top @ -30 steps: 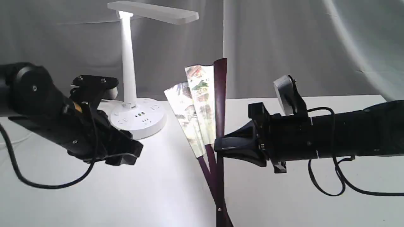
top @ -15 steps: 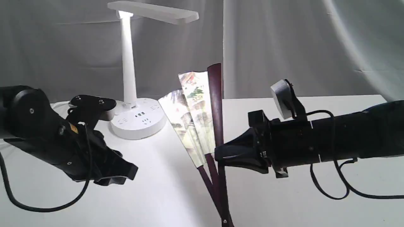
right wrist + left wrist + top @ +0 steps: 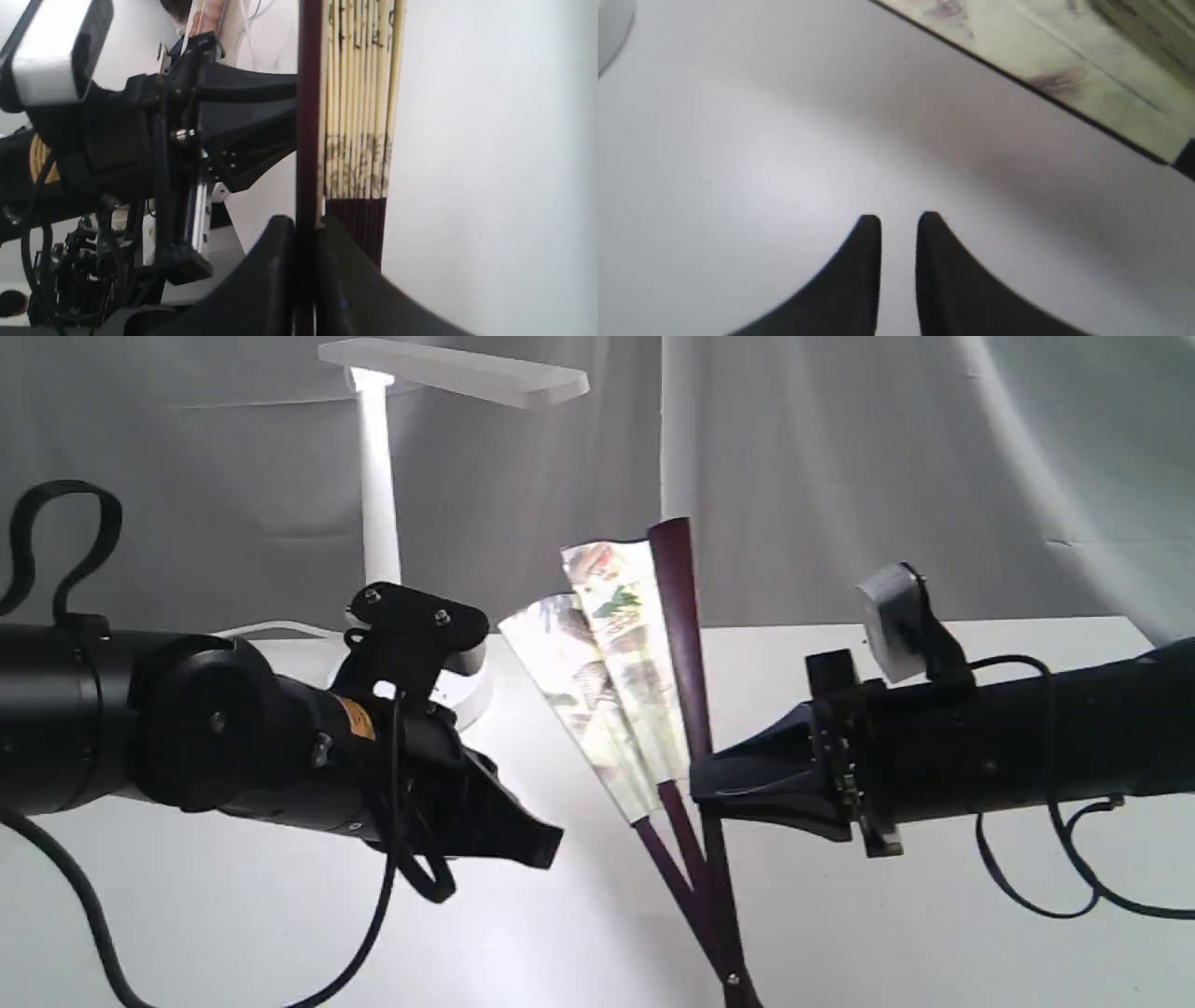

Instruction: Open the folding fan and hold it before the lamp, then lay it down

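Observation:
I need to pinch the leaf's free edge [image 3: 556,693] with my left gripper while my right gripper is low on the dark guard, below the leaf, before my right gripper takes hold again higher up.
The folding fan [image 3: 611,653] stands upright and partly spread over the table, pivot downward. Its cream painted leaf leans left of the dark guard [image 3: 681,616]. My right gripper [image 3: 700,793] is shut on that guard just below the leaf; the right wrist view shows the guard [image 3: 308,116] pinched between the fingers and the folded pleats [image 3: 359,93] beside it. My left gripper [image 3: 551,845] hovers low, left of the fan's ribs and apart from them. Its fingers [image 3: 871,233] are narrowly open around nothing, with the leaf's edge [image 3: 1064,60] ahead. The white lamp [image 3: 378,495] stands lit behind.
The lamp's round base [image 3: 471,681] is mostly hidden behind my left arm [image 3: 233,747]. A grey curtain [image 3: 840,457] hangs behind the white table [image 3: 934,933]. Black cables [image 3: 1046,887] droop from both arms. The right wrist view shows the left arm [image 3: 140,140] close by.
My left arm has swung right, bringing its gripper close to the fan's lower left. The right gripper has carried the fan slightly right; the spread looks the same.

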Controlling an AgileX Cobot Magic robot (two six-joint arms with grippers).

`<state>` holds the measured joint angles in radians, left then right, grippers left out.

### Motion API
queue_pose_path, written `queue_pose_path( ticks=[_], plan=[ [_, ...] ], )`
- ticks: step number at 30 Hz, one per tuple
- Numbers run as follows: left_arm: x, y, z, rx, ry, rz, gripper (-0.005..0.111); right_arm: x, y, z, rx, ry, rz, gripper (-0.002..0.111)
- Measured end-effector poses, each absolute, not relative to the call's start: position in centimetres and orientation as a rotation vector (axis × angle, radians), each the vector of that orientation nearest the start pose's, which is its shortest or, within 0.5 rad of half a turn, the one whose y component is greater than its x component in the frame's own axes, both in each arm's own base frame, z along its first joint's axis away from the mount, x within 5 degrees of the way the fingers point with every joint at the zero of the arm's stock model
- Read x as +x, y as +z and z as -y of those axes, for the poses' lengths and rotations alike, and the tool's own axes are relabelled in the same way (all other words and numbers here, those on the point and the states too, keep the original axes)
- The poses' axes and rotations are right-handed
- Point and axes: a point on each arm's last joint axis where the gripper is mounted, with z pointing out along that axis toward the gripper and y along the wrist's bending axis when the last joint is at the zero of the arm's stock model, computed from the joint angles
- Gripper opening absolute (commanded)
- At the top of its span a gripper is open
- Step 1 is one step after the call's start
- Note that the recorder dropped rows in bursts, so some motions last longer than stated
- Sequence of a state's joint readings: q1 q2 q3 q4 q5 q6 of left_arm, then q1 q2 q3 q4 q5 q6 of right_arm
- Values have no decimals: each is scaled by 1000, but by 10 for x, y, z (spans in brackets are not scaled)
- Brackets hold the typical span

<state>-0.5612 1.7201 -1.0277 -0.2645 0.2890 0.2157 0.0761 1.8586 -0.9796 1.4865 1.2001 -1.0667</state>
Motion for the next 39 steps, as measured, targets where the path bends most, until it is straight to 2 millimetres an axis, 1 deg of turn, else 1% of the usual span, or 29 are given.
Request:
queue_pose_path(
  ticks=[5, 10, 14, 17, 19, 20, 23, 28, 30, 33, 35, 36, 37, 39],
  plan=[
    [301, 206, 200, 588, -394, -2336, 13, 325, 189, -84, -164, 1603, -2349, 0],
    [296, 196, 201, 476, -408, -2239, 13, 326, 188, -73, -146, 1580, -2355, 0],
    [281, 183, 203, 429, -393, -2105, 13, 327, 188, -70, -137, 1575, -2354, 0],
    [267, 177, 205, 454, -383, -1981, 13, 327, 188, -70, -137, 1575, -2354, 0],
    [258, 177, 207, 428, -410, -1889, 13, 326, 188, -70, -140, 1576, -2355, 0],
    [255, 175, 206, 418, -424, -1875, 13, 326, 188, -70, -142, 1575, -2357, 0],
    [248, 175, 200, 285, -511, -1801, 13, 326, 188, -70, -142, 1575, -2357, 0],
    [243, 180, 191, 72, -666, -1700, 13, 326, 187, -70, -148, 1572, -2362, 0],
    [243, 181, 191, -30, -757, -1695, 20, 326, 187, -70, -153, 1570, -2365, 0],
    [245, 176, 190, -180, -887, -1716, 37, 325, 186, -70, -167, 1563, -2377, 0],
    [249, 167, 188, -308, -989, -1743, 48, 324, 186, -70, -171, 1561, -2380, 0],
    [253, 160, 186, -375, -1038, -1762, 53, 324, 186, -70, -173, 1560, -2382, 0],
    [255, 154, 185, -435, -1091, -1778, 57, 324, 186, -70, -175, 1559, -2383, 0],
    [261, 144, 181, -545, -1185, -1784, 60, 324, 186, -70, -175, 1559, -2383, 0]
  ],
)
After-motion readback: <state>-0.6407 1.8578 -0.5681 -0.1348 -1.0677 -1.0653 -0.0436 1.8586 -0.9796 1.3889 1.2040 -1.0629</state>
